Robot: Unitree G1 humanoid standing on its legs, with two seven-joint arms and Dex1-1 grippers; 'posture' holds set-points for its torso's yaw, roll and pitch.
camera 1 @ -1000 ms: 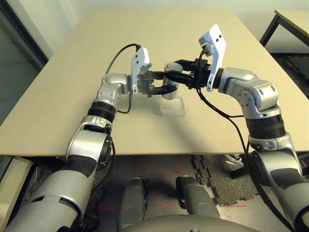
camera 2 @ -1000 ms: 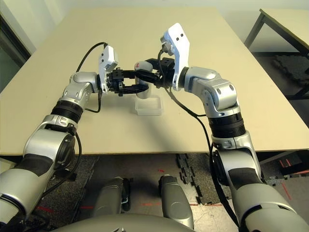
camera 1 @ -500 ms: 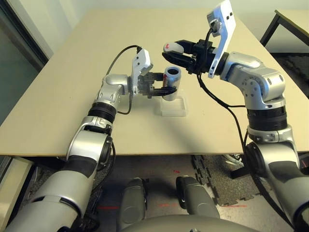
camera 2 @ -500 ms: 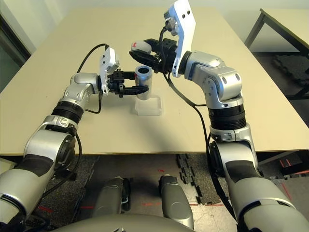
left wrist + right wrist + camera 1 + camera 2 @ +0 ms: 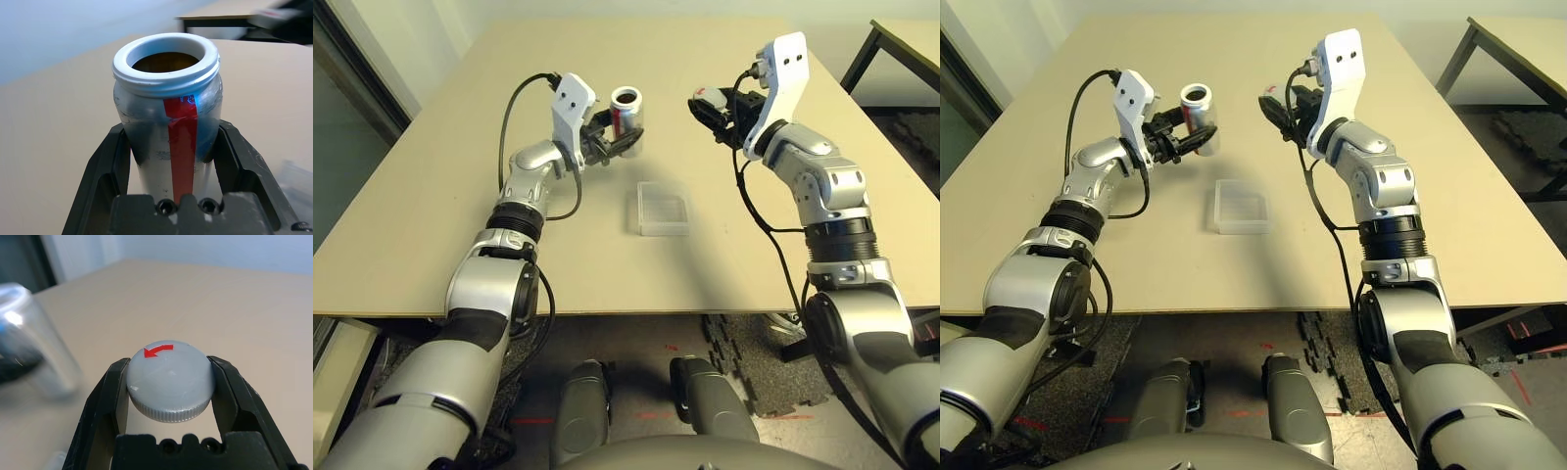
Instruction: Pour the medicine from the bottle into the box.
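The grey cap, now held raised beside the box, will be let go by my right gripper on the table [image 5: 720, 183] beside the box's far corner, under that right gripper.
My left gripper [image 5: 619, 139] is shut on the bottle [image 5: 626, 119], a silver-grey cylinder with a red stripe, held upright in the air to the far left of the box. Its mouth is uncapped and dark inside [image 5: 166, 61]. The box [image 5: 663, 209], a shallow clear square, lies flat on the table between my arms, nearer me than both grippers. My right gripper [image 5: 707, 106] is shut on the round grey cap [image 5: 170, 379], which bears a red arrow, and holds it raised to the far right of the box. The bottle [image 5: 29, 342] also shows blurred in the right wrist view.
The tan table [image 5: 509, 88] stretches wide around the box. A dark-framed second table [image 5: 901, 49] stands off to the right, beyond the table edge.
Both arms have drawn apart: the left carried the open bottle back and to the left off the box, the right carried the cap away to the right.
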